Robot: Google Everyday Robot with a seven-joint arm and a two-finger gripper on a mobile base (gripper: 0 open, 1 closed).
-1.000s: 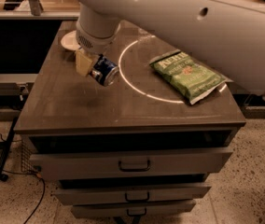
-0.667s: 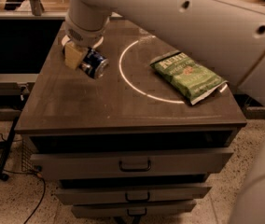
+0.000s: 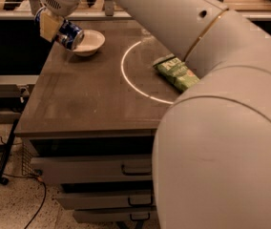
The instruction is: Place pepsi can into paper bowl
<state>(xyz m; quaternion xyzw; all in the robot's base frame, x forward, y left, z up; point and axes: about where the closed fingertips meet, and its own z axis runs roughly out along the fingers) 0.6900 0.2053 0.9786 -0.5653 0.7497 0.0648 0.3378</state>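
Observation:
Next, my gripper drops the blue pepsi can inside the off-white paper bowl (image 3: pixel 82 37), near the bowl's far rim.
My gripper (image 3: pixel 59 30) is at the far left of the table top, shut on the blue pepsi can (image 3: pixel 70 35), which lies tilted in the fingers with a silver end facing right. It holds the can above the table, just left of the paper bowl (image 3: pixel 90 42). The off-white bowl sits on the table's back left part and its left rim is partly hidden behind the can. My white arm fills the right side of the view.
A green chip bag (image 3: pixel 174 72) lies on the brown table (image 3: pixel 88 99) at the right, on a white circle line. Drawers sit below the front edge. Cables and a stand lie on the floor at left.
My gripper has lifted the can and carried it toward the back left. The bowl, partly hidden before, now shows beside the can. The view has stayed the same.

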